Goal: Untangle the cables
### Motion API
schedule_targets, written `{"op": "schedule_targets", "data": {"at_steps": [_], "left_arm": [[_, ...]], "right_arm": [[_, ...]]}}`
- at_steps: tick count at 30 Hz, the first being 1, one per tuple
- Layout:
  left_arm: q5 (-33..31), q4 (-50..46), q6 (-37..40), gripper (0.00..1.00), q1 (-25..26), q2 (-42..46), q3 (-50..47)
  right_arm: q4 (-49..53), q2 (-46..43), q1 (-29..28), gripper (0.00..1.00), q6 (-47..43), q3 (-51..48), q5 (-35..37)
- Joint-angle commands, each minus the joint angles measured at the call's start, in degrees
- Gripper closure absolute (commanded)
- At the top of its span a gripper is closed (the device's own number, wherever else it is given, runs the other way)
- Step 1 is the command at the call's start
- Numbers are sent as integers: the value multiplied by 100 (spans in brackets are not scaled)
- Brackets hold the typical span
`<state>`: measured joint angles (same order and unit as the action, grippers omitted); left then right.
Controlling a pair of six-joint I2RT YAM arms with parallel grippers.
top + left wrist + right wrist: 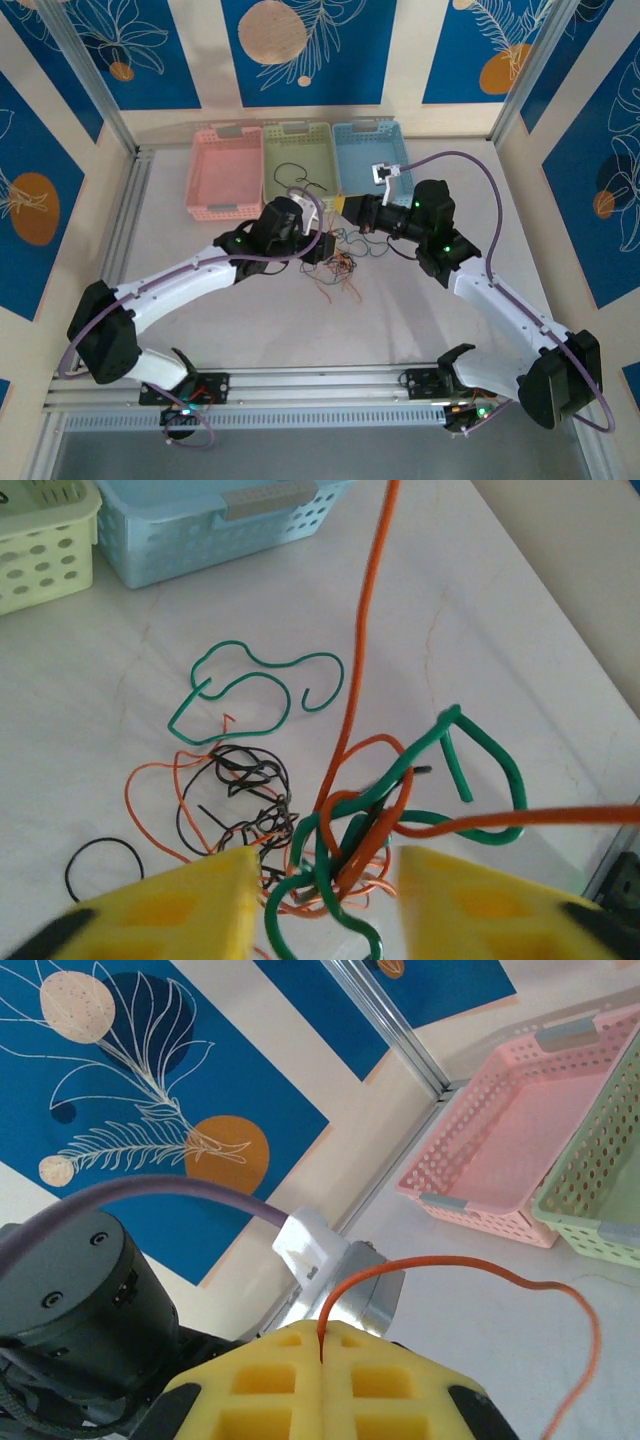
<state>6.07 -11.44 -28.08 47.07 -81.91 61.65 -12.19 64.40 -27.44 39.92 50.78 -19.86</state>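
The orange cable winds through the green wire, so I need to have my left gripper take only the green wire's near loop (272,917) and pull it away from my right gripper.
The cables (340,265) lie in a knot on the white table between the two arms. In the left wrist view a clump of thick green and orange wire (350,845) sits between my left gripper's (325,905) yellow fingers, which stand open and apart from it. A thin black and orange tangle (245,800), a loose green strand (260,695) and a black loop (100,865) lie beyond. My right gripper (322,1345) is shut on one orange cable (450,1260), held raised above the knot. From above, the left gripper (330,247) and the right gripper (347,206) are close together.
Three baskets stand in a row at the back: pink (225,170), green (297,160) with a thin black wire inside, and blue (368,155). The blue basket (200,530) is just beyond the cables. A metal frame rail (300,385) runs along the near edge.
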Motion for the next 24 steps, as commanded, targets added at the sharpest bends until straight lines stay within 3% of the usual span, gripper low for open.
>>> {"op": "schedule_targets", "data": {"at_steps": [1, 4, 7, 10, 18, 24], "left_arm": [[132, 48, -30, 50, 56, 162, -154], [107, 53, -38, 49, 57, 258, -250], [149, 25, -29, 59, 57, 281, -251], [111, 0, -26, 60, 60, 332, -275], [7, -106, 22, 48, 58, 487, -292], [96, -73, 4, 59, 62, 375, -254]], "right_arm": [[56, -138, -24, 100, -137, 117, 105], [58, -147, -20, 100, -139, 108, 105], [54, -141, -16, 100, -137, 111, 105], [84, -138, -16, 100, -167, 107, 114], [102, -139, -16, 100, -187, 107, 98], [104, -147, -17, 100, -186, 116, 96]]}}
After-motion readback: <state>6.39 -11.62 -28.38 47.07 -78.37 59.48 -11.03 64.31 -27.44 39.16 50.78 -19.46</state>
